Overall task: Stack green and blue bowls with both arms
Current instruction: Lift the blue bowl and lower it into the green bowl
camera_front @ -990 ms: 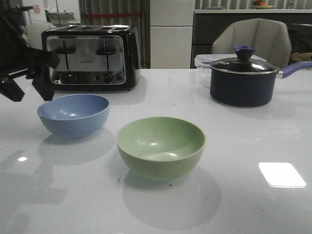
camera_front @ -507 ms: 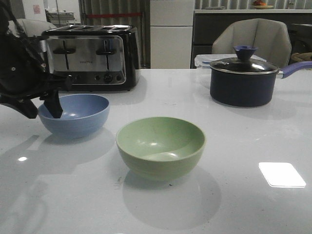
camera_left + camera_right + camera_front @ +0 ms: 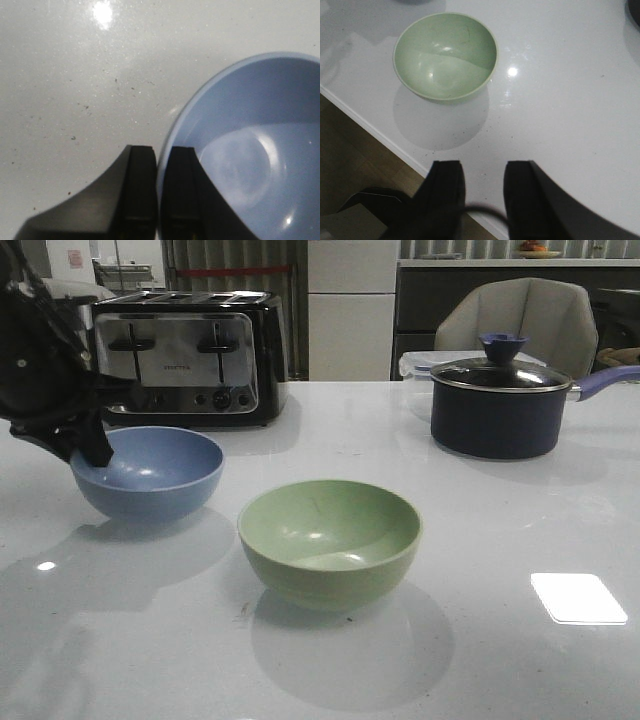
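My left gripper is going to release the dusty blue bowl, setting it free inside the pale green bowl (image 3: pixel 329 508) that sits in the middle front.
The dusty blue bowl (image 3: pixel 150 472) sits at the left of the white table. My left gripper (image 3: pixel 90 448) is shut on its left rim, one finger inside and one outside, as the left wrist view shows at the rim (image 3: pixel 172 135) with the gripper (image 3: pixel 159 155). The bowl looks raised slightly off the table. The pale green bowl (image 3: pixel 329 540) stands upright in the middle front, also in the right wrist view (image 3: pixel 445 56). My right gripper (image 3: pixel 484 172) is open and empty, well above the table's near edge, out of the front view.
A black-and-chrome toaster (image 3: pixel 185 358) stands behind the blue bowl. A dark lidded saucepan (image 3: pixel 500 405) with a purple handle stands back right, a clear container behind it. The table's front edge (image 3: pixel 370 127) and floor show in the right wrist view.
My left gripper came down from above and left of the blue bowl, straddled its left rim and shut on it. The bowl has shifted slightly up. The green bowl has not moved.
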Controlling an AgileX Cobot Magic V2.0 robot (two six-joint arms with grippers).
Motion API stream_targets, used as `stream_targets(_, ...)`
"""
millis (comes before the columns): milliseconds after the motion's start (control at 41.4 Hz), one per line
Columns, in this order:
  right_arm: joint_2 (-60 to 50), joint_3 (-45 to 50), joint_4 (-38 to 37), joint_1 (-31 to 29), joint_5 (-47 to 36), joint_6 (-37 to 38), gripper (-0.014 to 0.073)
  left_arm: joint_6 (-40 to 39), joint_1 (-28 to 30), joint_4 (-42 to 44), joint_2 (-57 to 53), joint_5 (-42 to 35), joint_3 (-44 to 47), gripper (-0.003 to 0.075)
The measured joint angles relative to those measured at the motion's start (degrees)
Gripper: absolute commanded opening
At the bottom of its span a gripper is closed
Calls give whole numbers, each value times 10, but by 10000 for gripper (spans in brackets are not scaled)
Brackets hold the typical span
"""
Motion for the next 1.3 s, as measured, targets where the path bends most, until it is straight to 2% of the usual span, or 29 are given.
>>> stream_targets(217,0,0,0,0,0,0,343,12,-27,0,-93,37,0,93)
stream_targets(411,0,0,0,0,0,0,343,30,-114,-2,-134,79,-16,93)
stream_targets(676,0,0,0,0,0,0,343,43,-230,-12,-105,87,-47,93)
stream_targets(1304,0,0,0,0,0,0,343,43,-243,-11,0,78,-52,100)
